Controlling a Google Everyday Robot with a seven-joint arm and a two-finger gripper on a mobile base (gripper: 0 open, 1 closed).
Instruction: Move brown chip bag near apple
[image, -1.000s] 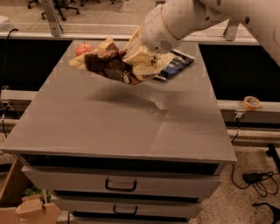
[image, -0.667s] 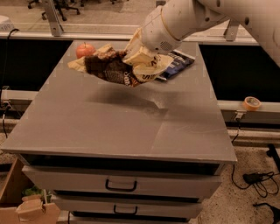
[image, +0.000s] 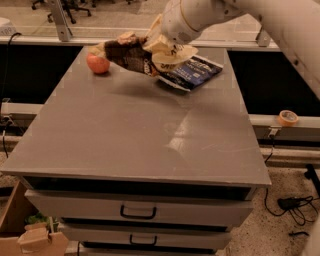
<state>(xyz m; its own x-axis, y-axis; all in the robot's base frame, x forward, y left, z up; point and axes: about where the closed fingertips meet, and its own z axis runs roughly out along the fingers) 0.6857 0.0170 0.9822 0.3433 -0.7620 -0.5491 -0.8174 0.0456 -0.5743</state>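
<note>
I should let go of the brown chip bag with my gripper at the far edge of the table (image: 139, 53), between the apple and the dark blue bag.
The brown chip bag (image: 131, 54), dark brown with cream-yellow ends, hangs tilted above the far part of the grey table (image: 135, 135). My gripper (image: 162, 46) is shut on the bag's right cream end and holds it off the surface. The red-orange apple (image: 98, 63) sits at the table's far left, just below and left of the bag's free end; they look close but apart. My white arm reaches in from the upper right.
A dark blue bag (image: 194, 72) lies at the far right of the table, partly under the held bag. A tape roll (image: 288, 118) sits on the ledge to the right. Drawers (image: 137, 212) front the table; cables lie on the floor at right.
The gripper and the brown bag have moved toward the far edge of the table. The apple, partly covered before, now shows in full beside the bag's left end.
</note>
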